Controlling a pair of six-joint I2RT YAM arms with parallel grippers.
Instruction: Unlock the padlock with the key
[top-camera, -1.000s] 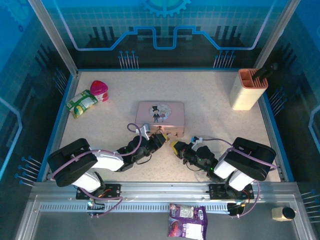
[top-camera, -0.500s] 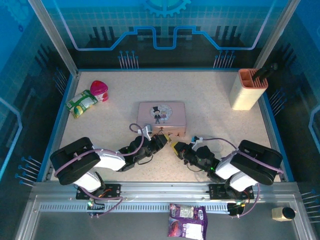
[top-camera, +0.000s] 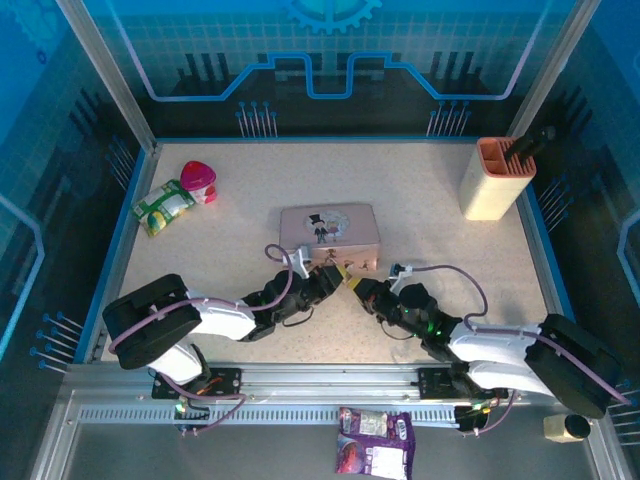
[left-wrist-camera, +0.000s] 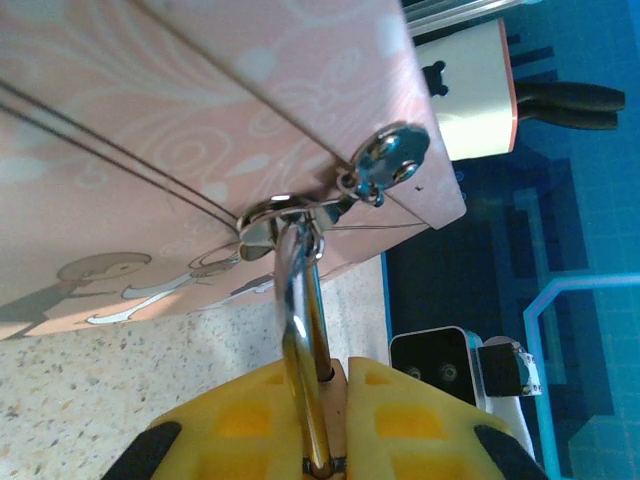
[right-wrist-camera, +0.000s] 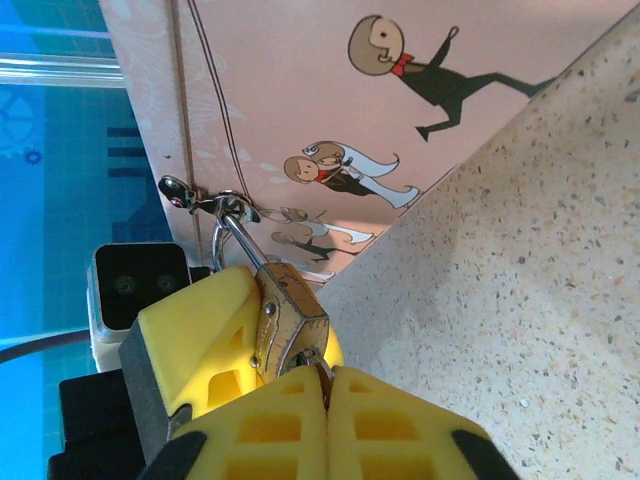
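Observation:
I need to open my right gripper, which sits rolled over on the key under the slanting padlock, then roll it back and grip the key (right-wrist-camera: 316, 362) in line with the padlock.
The small brass padlock (right-wrist-camera: 290, 318) hangs by its silver shackle (left-wrist-camera: 298, 300) from the hasp on the front of the pink tin (top-camera: 330, 232). My left gripper (left-wrist-camera: 340, 378) is shut on the padlock body from the left, and one of its yellow fingers (right-wrist-camera: 200, 330) shows behind the lock. My right gripper (right-wrist-camera: 328, 378) is shut on the thin dark key (right-wrist-camera: 322, 368), whose tip sits at the bottom of the padlock. From above, the left gripper (top-camera: 324, 281) and the right gripper (top-camera: 353, 286) meet at the padlock (top-camera: 339, 274), just in front of the tin.
A beige holder (top-camera: 497, 180) with a dark tool stands at the back right. A green-yellow packet (top-camera: 163, 207) and a pink-red object (top-camera: 198, 180) lie at the back left. A purple packet (top-camera: 373, 438) and a small bottle (top-camera: 565, 427) rest on the front rail.
My right arm's elbow has swung out to the right, its gripper barely moving, with the key at the padlock. The tin has shifted slightly right. The left gripper has followed the lock a little.

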